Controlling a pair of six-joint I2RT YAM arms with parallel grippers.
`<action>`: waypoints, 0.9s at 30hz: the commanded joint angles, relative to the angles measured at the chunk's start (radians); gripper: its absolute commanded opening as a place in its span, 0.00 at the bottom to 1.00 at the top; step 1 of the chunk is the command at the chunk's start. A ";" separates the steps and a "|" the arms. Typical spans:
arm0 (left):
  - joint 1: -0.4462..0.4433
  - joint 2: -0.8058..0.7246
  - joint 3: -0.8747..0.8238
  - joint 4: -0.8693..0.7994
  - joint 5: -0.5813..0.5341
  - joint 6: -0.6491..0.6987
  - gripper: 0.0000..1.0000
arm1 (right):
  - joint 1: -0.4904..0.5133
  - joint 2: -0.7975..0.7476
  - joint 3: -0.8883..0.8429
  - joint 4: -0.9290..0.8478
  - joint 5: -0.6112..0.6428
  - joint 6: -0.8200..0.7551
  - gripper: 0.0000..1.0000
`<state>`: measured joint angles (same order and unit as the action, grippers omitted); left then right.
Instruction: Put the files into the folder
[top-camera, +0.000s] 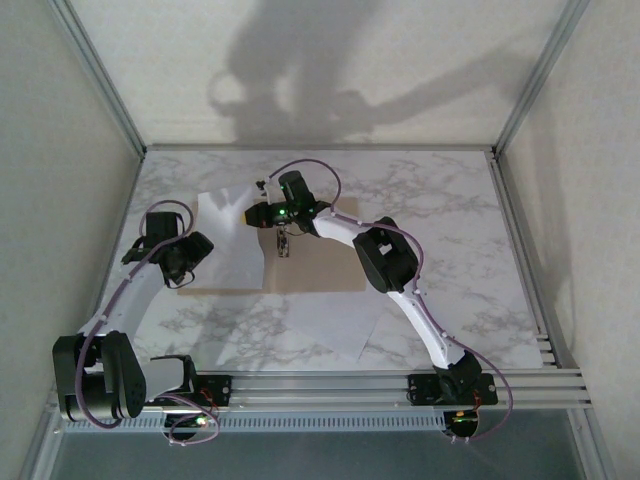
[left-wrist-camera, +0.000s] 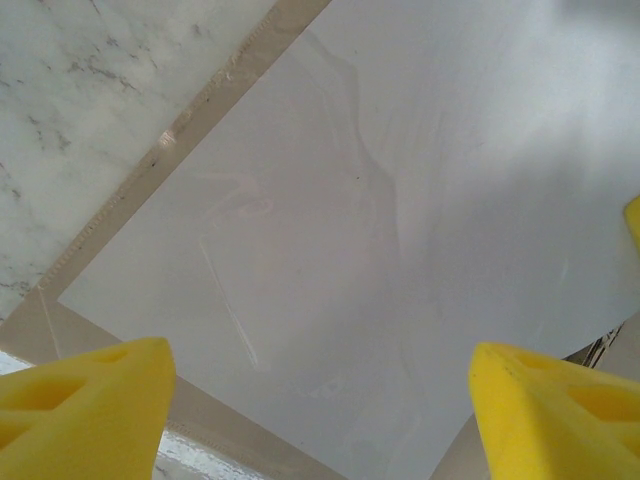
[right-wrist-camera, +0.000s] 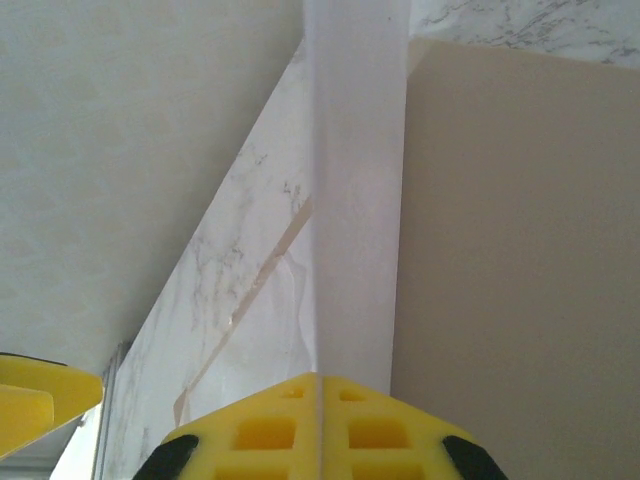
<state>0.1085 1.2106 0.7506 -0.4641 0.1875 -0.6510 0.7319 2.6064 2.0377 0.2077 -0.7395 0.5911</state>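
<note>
I have only the edge of the file on the folder pinched in my right gripper, so I will open it and take the file farther in before I shift (top-camera: 234, 220) the file.
The tan folder (top-camera: 320, 262) lies open and flat mid-table, its metal clip (top-camera: 283, 243) at the crease. One white file (top-camera: 232, 245) covers the folder's left half. My right gripper (top-camera: 264, 213) is shut on that sheet's far right edge; in the right wrist view the file (right-wrist-camera: 355, 200) runs up edge-on from between the shut yellow pads of the gripper (right-wrist-camera: 318, 378), beside the bare folder (right-wrist-camera: 520, 250). My left gripper (top-camera: 190, 255) hovers open over the sheet's left side, its fingers (left-wrist-camera: 90, 400) wide apart above the file (left-wrist-camera: 350, 250). Another file (top-camera: 325, 320) lies in front of the folder.
White-grey marble table (top-camera: 450, 230) with walls on three sides. A metal rail (top-camera: 330, 385) runs along the near edge between the arm bases. The right arm's forearm (top-camera: 382, 258) hangs over the folder's right half.
</note>
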 joint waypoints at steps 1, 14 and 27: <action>0.010 -0.016 -0.011 0.001 0.004 -0.001 0.77 | 0.010 -0.023 0.007 0.023 -0.022 -0.015 0.00; 0.011 -0.016 -0.007 -0.001 0.001 -0.001 0.78 | 0.010 0.041 0.122 -0.059 0.017 -0.017 0.00; 0.011 -0.008 -0.008 0.004 0.006 -0.002 0.78 | 0.010 0.030 0.072 -0.055 0.033 -0.007 0.01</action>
<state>0.1085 1.2106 0.7502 -0.4641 0.1875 -0.6510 0.7319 2.6427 2.1361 0.1459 -0.7246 0.5812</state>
